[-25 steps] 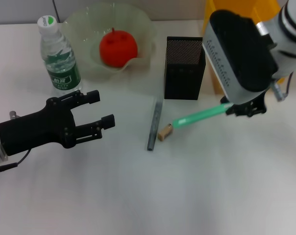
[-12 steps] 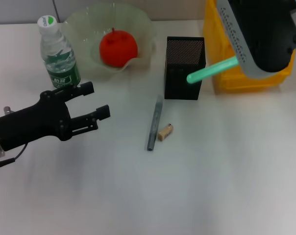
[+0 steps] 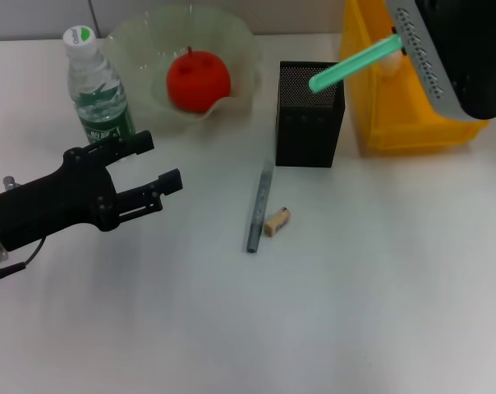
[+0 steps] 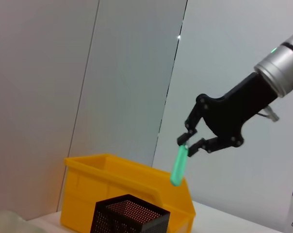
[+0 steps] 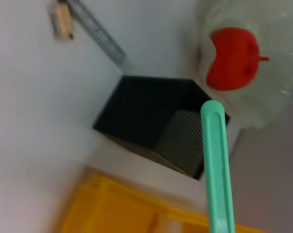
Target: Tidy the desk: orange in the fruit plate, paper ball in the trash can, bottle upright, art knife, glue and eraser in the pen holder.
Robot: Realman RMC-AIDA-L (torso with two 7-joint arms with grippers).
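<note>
The mint-green stick will come to rest in the pen holder (image 3: 328, 80) (image 5: 194, 158), near the side by the trash can, once I let go of it with my right gripper.
My right gripper (image 4: 190, 141) is shut on a long mint-green stick (image 3: 353, 62); I cannot tell if it is the glue or the art knife. The stick hangs tilted, its free end above the black mesh pen holder (image 3: 310, 116), whose open top shows in the right wrist view (image 5: 151, 124). A slim grey bar (image 3: 258, 207) and the tan eraser (image 3: 276, 222) lie on the desk (image 3: 355, 312) in front of the holder. The orange (image 3: 199, 80) sits in the fruit plate (image 3: 137, 45). The bottle (image 3: 98, 92) stands upright. My left gripper (image 3: 154, 168) hovers open near the bottle.
The yellow trash can (image 3: 379, 123) stands right of the pen holder, partly hidden by my right arm. A small pale lump (image 3: 390, 66) inside it may be the paper ball.
My right gripper has lifted the green stick from just above the desk near the eraser, up and back over the pen holder. The left gripper has barely shifted.
</note>
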